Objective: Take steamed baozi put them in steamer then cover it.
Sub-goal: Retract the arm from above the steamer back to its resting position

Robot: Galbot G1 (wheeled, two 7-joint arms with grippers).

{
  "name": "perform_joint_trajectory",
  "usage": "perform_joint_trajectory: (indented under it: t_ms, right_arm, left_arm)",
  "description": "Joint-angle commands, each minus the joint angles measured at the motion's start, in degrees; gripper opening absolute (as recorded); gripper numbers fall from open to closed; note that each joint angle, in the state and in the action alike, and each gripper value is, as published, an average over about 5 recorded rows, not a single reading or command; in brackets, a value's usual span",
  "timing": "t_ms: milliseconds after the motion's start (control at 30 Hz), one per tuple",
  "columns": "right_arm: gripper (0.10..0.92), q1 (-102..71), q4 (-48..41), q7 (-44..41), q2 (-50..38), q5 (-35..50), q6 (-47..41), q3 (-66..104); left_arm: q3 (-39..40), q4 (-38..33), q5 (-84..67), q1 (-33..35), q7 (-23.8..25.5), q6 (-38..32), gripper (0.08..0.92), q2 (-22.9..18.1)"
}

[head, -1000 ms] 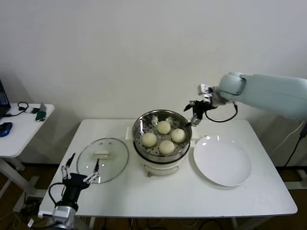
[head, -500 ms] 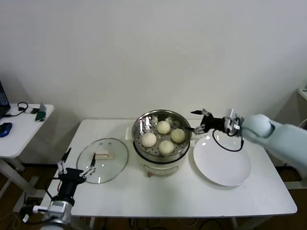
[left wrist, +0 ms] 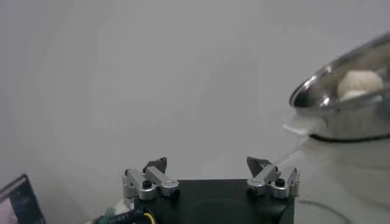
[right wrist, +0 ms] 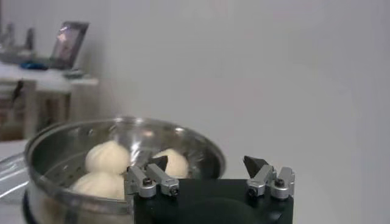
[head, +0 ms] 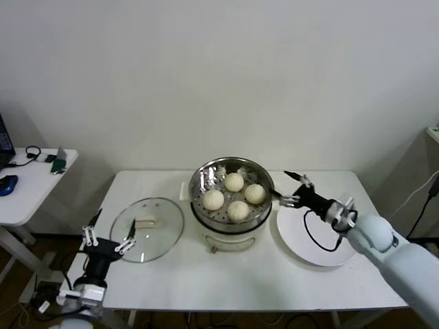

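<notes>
The glass cover must go onto the steamer. So next I close my left gripper on the middle of the glass cover's pale handle (head: 147,223).
Several cream-white baozi (head: 234,181) lie inside the shiny round steamer (head: 206,179) at the table's middle. In the right wrist view the baozi (right wrist: 108,156) sit in the steamer (right wrist: 67,141) just beyond my right gripper (right wrist: 206,163). That right gripper (head: 289,188) is open and empty, low beside the steamer's right rim. The clear glass cover (head: 164,233) with its pale handle (head: 146,222) lies flat on the table left of the steamer. My left gripper (head: 106,237) is open and empty at the cover's front-left edge. From the left gripper (left wrist: 207,164) the steamer (left wrist: 341,115) shows close by.
A bare white plate (head: 312,240) lies right of the steamer, under my right forearm. A small side table (head: 31,181) with a laptop and a mouse stands to the left. A white wall rises behind the table.
My right arm has moved a little towards me and is now over the plate, with its gripper beside the steamer's rim. The left gripper has drifted slightly left and away from me.
</notes>
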Motion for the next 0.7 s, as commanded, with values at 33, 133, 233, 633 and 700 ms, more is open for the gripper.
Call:
perform_joint_trajectory:
  t_ms: [33,133,233,633,700]
  right_arm:
    - [0.823,-30.8,6.5,2.0,15.1,-6.0,-2.0,35.2]
    - [0.823,-33.3,7.4,2.9,18.6,-7.2,-2.9,36.6]
    - [0.823,-34.6,7.0,3.9,21.3,-8.9,-3.5,37.1]
    - [0.823,-36.0,5.0,3.9,24.5,-14.4,-4.1,38.6]
    - [0.823,-36.2,5.1,3.8,24.8,-15.4,-4.0,38.7]
  left_arm:
    - [1.0,1.3,30.7,-0.3,-0.9,6.0,0.823,1.3]
    - [2.3,2.9,40.8,-0.3,-0.7,7.8,0.823,3.1]
    - [4.7,5.2,48.0,-1.0,-0.3,9.0,0.823,5.0]
    - [17.1,20.1,52.6,-11.8,-2.3,11.1,0.823,3.5]
    - [18.0,22.8,53.3,-13.8,-3.0,10.2,0.823,2.8]
